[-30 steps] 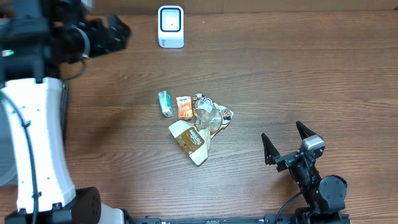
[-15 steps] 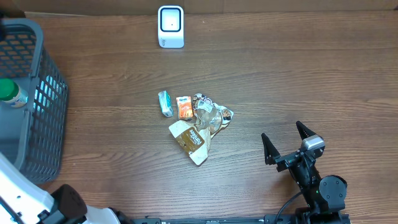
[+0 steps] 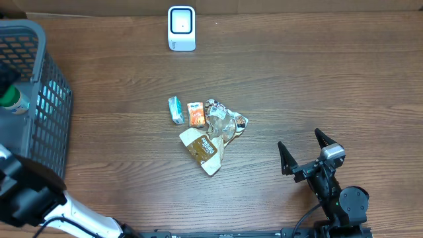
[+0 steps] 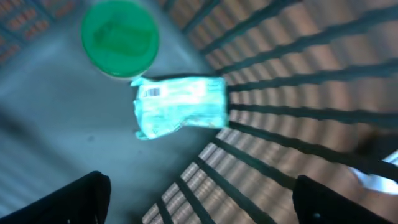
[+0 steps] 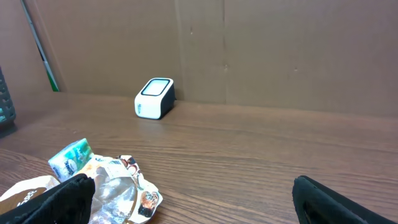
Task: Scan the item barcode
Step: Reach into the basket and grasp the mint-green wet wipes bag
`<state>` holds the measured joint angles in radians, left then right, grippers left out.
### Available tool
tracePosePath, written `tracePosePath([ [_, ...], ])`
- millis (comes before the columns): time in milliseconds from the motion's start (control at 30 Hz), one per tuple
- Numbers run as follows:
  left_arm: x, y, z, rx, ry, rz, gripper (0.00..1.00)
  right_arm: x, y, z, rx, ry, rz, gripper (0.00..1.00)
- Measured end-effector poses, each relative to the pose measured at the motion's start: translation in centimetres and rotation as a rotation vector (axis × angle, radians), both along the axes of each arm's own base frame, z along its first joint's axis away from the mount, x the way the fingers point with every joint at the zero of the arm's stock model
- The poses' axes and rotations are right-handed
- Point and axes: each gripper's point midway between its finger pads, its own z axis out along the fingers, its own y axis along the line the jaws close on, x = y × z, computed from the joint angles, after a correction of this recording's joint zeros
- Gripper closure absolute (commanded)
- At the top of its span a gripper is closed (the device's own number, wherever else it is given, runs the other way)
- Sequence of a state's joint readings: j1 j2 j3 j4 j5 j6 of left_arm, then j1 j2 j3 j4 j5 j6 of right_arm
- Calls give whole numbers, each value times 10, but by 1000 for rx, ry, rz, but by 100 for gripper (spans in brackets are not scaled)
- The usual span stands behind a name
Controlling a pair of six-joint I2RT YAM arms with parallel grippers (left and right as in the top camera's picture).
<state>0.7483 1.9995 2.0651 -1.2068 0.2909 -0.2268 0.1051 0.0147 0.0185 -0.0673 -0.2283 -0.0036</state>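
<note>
My left gripper is to move next to the teal packet's barcode end [image 3: 41, 100] [image 4: 150, 107], beside the green lid in the grey basket, and close there.
In the left wrist view a teal packet [image 4: 180, 106] with a small barcode label lies on the floor of the grey basket [image 4: 292, 81], beside a green lid [image 4: 119, 37]. My left gripper [image 4: 199, 205] hangs open above them, holding nothing. The white scanner [image 3: 181, 28] stands at the table's back edge. Mid-table lies a pile: a small teal packet [image 3: 175, 109], an orange packet [image 3: 195, 114], a crinkled clear wrapper [image 3: 225, 122] and a brown pouch [image 3: 201, 149]. My right gripper [image 3: 304, 151] sits open near the front right, apart from the pile and empty.
The grey mesh basket [image 3: 39, 99] fills the left edge of the table, with a green-lidded container [image 3: 10, 99] inside. The left arm's white link [image 3: 66, 211] crosses the front left corner. A brown cardboard wall [image 5: 280, 50] stands behind the scanner [image 5: 154, 98].
The left arm has swung off the table's left side, uncovering the basket, and now shows at the front left corner and, at the left edge, its dark gripper over the basket. The right arm and the pile have not moved.
</note>
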Motion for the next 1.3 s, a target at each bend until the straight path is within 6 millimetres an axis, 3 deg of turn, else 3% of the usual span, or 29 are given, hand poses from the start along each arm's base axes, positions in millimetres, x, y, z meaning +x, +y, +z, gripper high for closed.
tracePosePath([
  [100,4,7,-30,-3,25,5,9,0,0,0,0,0,0,0],
  [333,14,18,-60,58,22,12,14,0,0,0,0,0,1,0],
  [800,6,22,-134,119,75,39,21,0,0,0,0,0,1,0],
  [1000,14,20,-144,146,51,29,23,0,0,0,0,0,0,0],
  [1300,36,0,-144,190,48,-27,23,0,0,0,0,-1,0,0],
])
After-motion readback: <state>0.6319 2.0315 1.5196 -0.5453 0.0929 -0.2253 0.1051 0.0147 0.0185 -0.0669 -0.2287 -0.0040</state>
